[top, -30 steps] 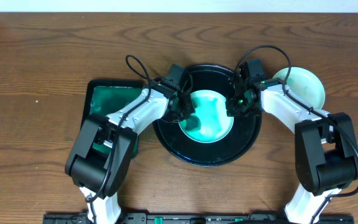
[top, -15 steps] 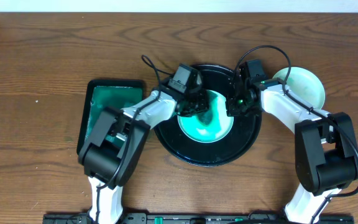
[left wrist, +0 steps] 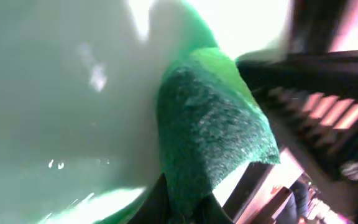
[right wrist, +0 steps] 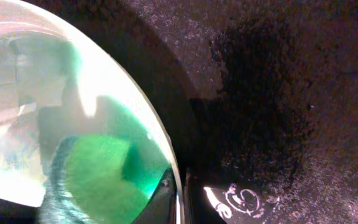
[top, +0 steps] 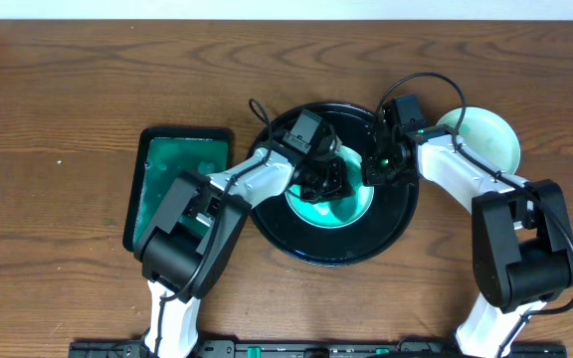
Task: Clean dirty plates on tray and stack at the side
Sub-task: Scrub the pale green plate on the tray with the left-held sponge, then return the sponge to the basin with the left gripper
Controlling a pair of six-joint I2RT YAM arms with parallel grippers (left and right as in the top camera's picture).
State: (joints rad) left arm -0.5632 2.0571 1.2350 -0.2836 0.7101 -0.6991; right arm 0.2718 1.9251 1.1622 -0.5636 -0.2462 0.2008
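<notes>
Next, I release the green sponge from my left gripper on the middle of the rectangular green tray (top: 177, 204).
A pale-cyan plate (top: 351, 206) with teal smears lies on the round black tray (top: 306, 244). My left gripper (top: 328, 180) is shut on a green sponge (left wrist: 210, 124) and presses it on the plate's surface (left wrist: 61, 93). My right gripper (top: 374, 171) is shut on the plate's right rim (right wrist: 178, 180), with the plate (right wrist: 42, 81) to its left and the tray floor (right wrist: 278, 93) to its right. A second plate (top: 485, 137) sits on the table right of the tray. No third plate is in view.
A rectangular black-rimmed green tray (top: 179, 179) lies left of the round tray, under my left arm. Brown wooden table (top: 68, 89) lies all around. Both arms reach in over the round tray from the front.
My left gripper has moved to the right across the plate with the sponge, from the plate's left edge to its middle. My right gripper and the plate have stayed still.
</notes>
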